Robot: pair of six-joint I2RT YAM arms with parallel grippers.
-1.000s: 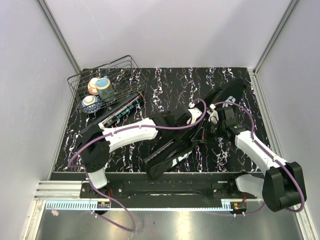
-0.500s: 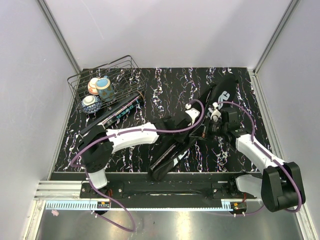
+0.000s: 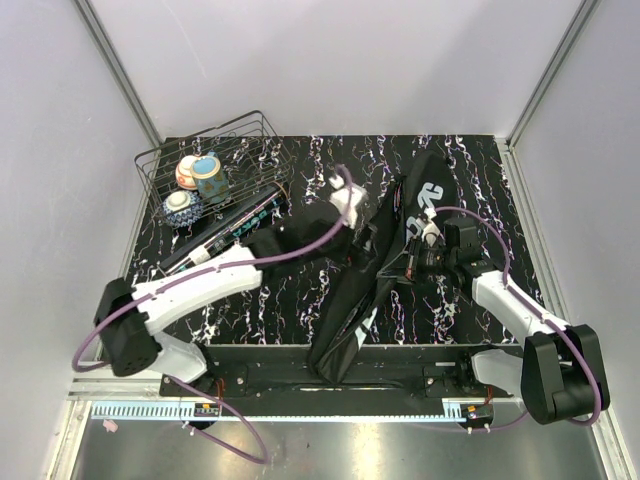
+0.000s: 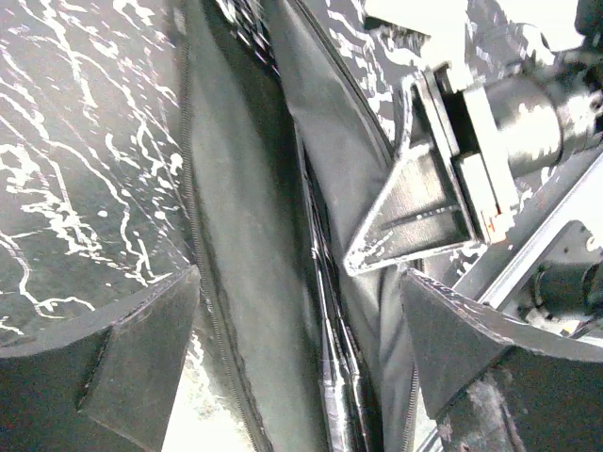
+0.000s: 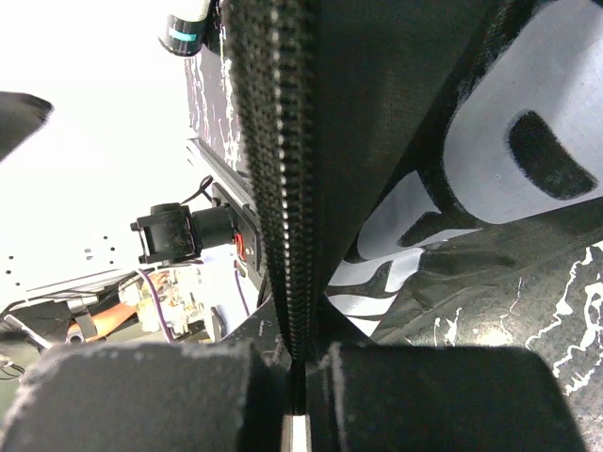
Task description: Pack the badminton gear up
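The bag's slit gapes and its lettering faces away. My left gripper should pinch the bag's zipper edge (image 3: pixel 378 279) next to my right gripper and turn the lettering up.
The black racket bag (image 3: pixel 372 290) lies slanted from the table's middle right down over the front edge, white lettering (image 3: pixel 432 192) at its far end. My left gripper (image 3: pixel 356 222) hovers over the bag's upper left side, open and empty. In the left wrist view its jaws (image 4: pixel 300 278) straddle the unzipped bag (image 4: pixel 240 235), and thin black racket frames (image 4: pixel 332 330) show inside the slit. My right gripper (image 3: pixel 413 257) is shut on the bag's zipper edge (image 5: pixel 283 188), pinched between its pads (image 5: pixel 300 356). The long black tube (image 3: pixel 232 230) lies left of the bag.
A black wire basket (image 3: pixel 170 155) with two patterned bowls (image 3: pixel 196 178) and a blue mug stands at the back left, right behind the tube. Grey walls close in the table on three sides. The tube's end (image 5: pixel 184 28) shows in the right wrist view.
My left gripper opened, let go of the bag and drew back up and to the left. The bag swung steeper, its lower end now over the front edge. The right grip held.
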